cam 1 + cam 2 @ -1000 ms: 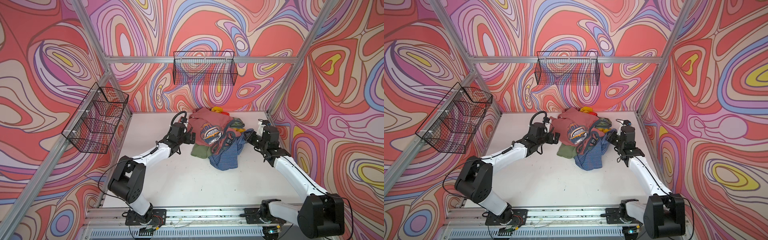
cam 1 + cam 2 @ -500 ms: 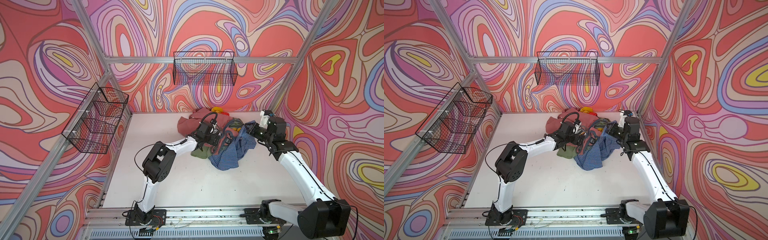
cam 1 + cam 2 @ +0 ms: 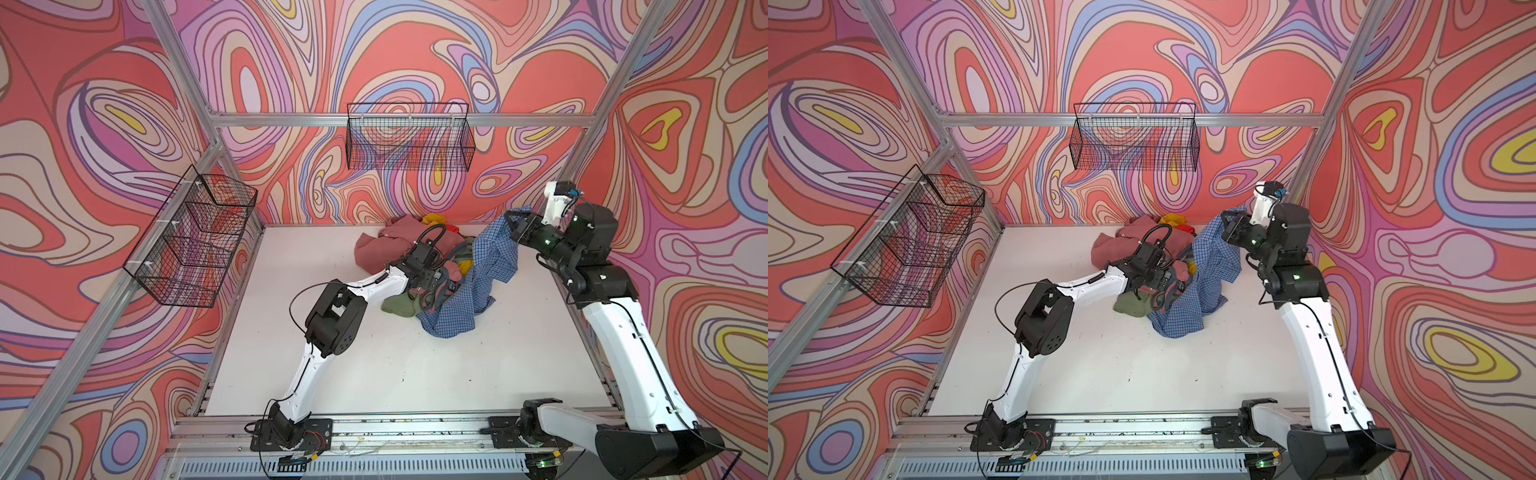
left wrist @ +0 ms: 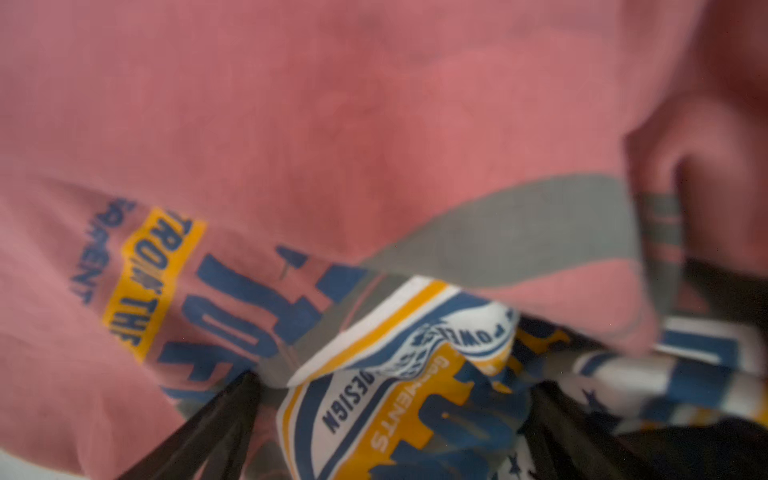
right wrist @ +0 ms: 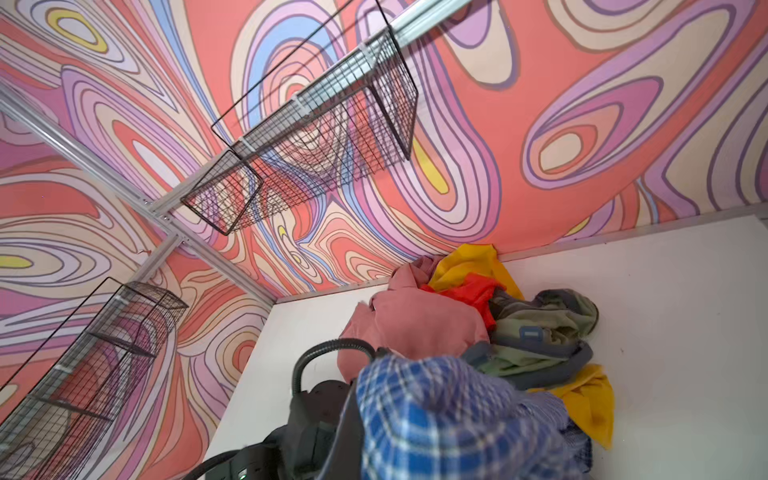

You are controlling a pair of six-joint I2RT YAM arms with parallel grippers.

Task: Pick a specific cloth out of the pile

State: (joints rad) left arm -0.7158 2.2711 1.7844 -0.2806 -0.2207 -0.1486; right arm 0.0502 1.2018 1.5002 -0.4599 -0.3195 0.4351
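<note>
Next, I lower the checked shirt, held by its upper edge with its lower end on the table at the near side of the pile, and take its near hem (image 3: 446,330) with my right gripper.
The cloth (image 3: 492,253), a blue and white checked shirt, hangs from my right gripper (image 3: 514,227), which is shut on its upper edge above the table's back right. Its lower part (image 3: 1177,318) still lies on the table against the pile (image 3: 384,245). In the right wrist view the cloth (image 5: 449,415) covers the jaws. My left gripper (image 3: 436,280) is open and pressed down onto the pile. In the left wrist view its black fingers (image 4: 216,424) straddle the printed badge (image 4: 395,399) of the pink T-shirt (image 4: 374,124).
An olive-green garment (image 3: 398,306) sticks out at the pile's near side. Yellow and red pieces (image 5: 469,274) lie by the back wall. Wire baskets hang on the back wall (image 3: 409,143) and the left wall (image 3: 191,241). The white table (image 3: 374,365) stretches toward me.
My right gripper rose toward the back right, drawing the checked cloth up from the pile. My left arm swung right from beside the pile onto the pink T-shirt.
</note>
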